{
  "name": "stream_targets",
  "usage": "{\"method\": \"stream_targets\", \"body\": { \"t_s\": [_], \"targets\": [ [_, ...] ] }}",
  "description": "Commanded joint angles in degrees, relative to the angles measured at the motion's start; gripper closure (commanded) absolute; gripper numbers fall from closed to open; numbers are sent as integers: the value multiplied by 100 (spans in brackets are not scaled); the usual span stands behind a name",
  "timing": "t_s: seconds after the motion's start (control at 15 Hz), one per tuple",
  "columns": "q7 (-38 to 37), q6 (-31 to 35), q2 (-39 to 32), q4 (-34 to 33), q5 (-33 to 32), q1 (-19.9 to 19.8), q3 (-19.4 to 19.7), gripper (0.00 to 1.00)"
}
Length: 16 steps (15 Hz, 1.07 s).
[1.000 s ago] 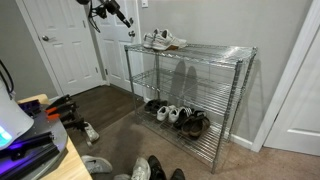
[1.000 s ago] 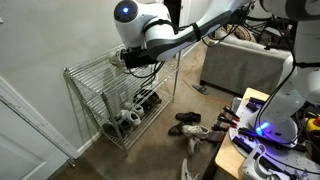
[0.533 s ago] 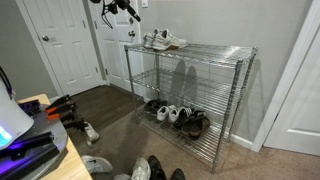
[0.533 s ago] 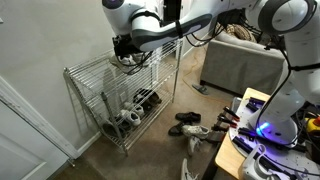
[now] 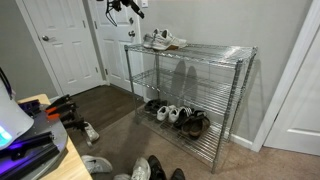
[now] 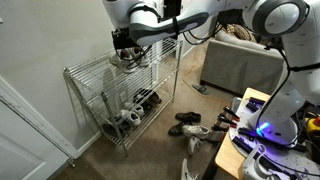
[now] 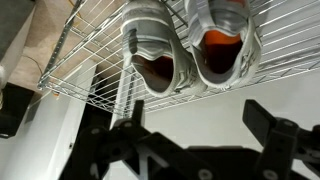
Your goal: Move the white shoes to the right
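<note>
My gripper should next move to the white shoes' touching inner sides (image 5: 153,38) (image 7: 190,70) near their heels and close there, because that picks up both shoes together.
The white shoes (image 5: 163,40) stand side by side on the top shelf of a chrome wire rack (image 5: 215,100), at its end nearest the door. In the wrist view they (image 7: 185,45) fill the upper half, openings facing the camera. In an exterior view they (image 6: 127,56) are partly behind the arm. My gripper (image 5: 122,8) hangs in the air above and beside that end of the rack, apart from the shoes. Its fingers (image 7: 190,135) are spread wide with nothing between them.
Several dark and white-and-black shoes (image 5: 178,116) sit on the rack's bottom shelf. Loose shoes (image 5: 150,168) lie on the brown carpet in front. A white door (image 5: 60,45) stands beside the rack. A desk with equipment (image 5: 30,135) is at the near edge.
The arm has risen and moved toward the rack's end, the gripper now higher near the top of the view. The shoes have not moved.
</note>
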<state>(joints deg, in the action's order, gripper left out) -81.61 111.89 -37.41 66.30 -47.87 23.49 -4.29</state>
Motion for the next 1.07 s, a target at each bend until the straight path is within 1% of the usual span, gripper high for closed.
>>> {"method": "stream_targets", "body": {
  "t_s": [0.0, 0.27, 0.33, 0.53, 0.6, 0.67, 0.8, 1.0],
  "targets": [
    [0, 0, -2, 0, 0, 0, 0, 0],
    [1249, 373, -113, -127, 209, -333, -198, 0],
    [1600, 561, -167, -151, 330, -463, -284, 0],
    [2437, 372, -507, -543, 619, -642, -340, 0],
    [2710, 339, -640, -701, 921, -523, -82, 0],
    [2863, 195, -784, -862, 1048, -496, 25, 0],
    [3165, 51, -1038, -1174, 1377, -480, 182, 0],
    [3558, -166, -1379, -1591, 1925, -433, 320, 0]
  ]
}}
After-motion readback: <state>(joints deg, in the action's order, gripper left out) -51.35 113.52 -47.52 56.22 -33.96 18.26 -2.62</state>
